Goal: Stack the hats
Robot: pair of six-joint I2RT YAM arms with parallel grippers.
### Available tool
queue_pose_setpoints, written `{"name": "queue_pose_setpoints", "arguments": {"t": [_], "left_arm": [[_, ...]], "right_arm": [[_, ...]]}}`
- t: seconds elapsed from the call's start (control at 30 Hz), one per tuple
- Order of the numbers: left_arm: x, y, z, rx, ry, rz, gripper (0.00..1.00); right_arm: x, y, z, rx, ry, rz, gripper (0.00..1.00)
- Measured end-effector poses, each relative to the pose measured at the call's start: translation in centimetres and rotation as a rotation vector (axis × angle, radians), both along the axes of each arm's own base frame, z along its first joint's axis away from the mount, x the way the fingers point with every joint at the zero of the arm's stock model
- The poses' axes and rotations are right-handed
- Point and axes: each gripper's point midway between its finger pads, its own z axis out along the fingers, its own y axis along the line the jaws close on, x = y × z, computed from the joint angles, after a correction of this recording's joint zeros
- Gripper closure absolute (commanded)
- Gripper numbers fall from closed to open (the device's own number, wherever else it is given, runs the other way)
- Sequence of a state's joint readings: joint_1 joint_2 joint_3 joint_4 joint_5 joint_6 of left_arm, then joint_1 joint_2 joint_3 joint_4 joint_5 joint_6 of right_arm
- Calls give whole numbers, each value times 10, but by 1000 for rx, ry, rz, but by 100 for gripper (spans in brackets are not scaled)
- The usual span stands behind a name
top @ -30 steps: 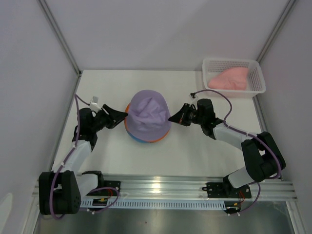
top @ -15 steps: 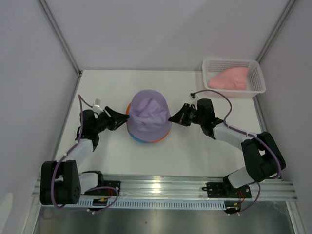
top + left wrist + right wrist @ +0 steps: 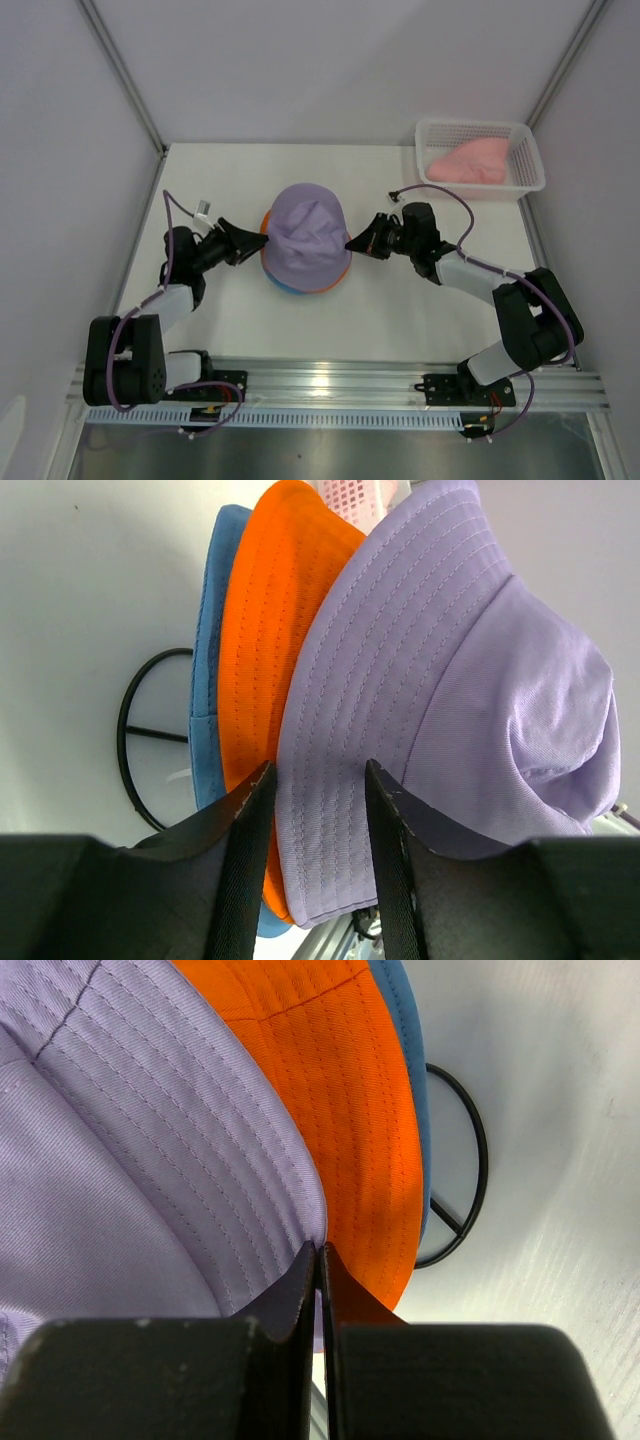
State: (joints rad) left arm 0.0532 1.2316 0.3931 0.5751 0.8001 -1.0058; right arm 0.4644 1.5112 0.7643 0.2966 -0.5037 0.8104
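The orange hat's brim shows past the edge of the lavender hat, so next my left gripper should close on the orange hat's brim, and only after that take the lavender hat's edge (image 3: 286, 736).
The lavender hat (image 3: 305, 235) sits on top of the orange hat (image 3: 270, 630) and the blue hat (image 3: 207, 680), stacked on a black wire stand (image 3: 125, 730). My left gripper (image 3: 258, 237) is open, its jaws on either side of the lavender brim (image 3: 330, 730). My right gripper (image 3: 351, 243) is shut on the opposite edge of the lavender brim (image 3: 200, 1150), with the orange brim (image 3: 340, 1080) just beside its fingers. The pink hat (image 3: 470, 162) lies in the white mesh basket (image 3: 478, 124) at the back right.
White walls with metal posts close in the table on the left, back and right. The aluminium rail with both arm bases (image 3: 330, 385) runs along the near edge. The stand's ring also shows in the right wrist view (image 3: 478, 1160).
My left gripper has moved right towards the stack, and the lavender brim now lies between its open jaws. My right gripper has stayed at the brim's right edge.
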Motion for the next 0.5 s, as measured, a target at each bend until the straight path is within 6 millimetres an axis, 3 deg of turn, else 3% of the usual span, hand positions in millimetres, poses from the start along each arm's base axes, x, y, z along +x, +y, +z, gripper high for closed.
{"name": "queue_pose_setpoints", "arguments": {"t": [0.2,0.33,0.43,0.5], "left_arm": [[1,-2,-5,-16,10,-15,62],[1,-3,-7,-15,5,-21,37],[1,-2,-10,-7,13,-20,32],[1,-2,-11,-2,12,-20,35]], "right_arm": [[0,0,0,-2,2,1,100],[0,1,0,-2,3,1,100],[0,1,0,-3,4,3,100],[0,1,-1,-3,4,3,100]]}}
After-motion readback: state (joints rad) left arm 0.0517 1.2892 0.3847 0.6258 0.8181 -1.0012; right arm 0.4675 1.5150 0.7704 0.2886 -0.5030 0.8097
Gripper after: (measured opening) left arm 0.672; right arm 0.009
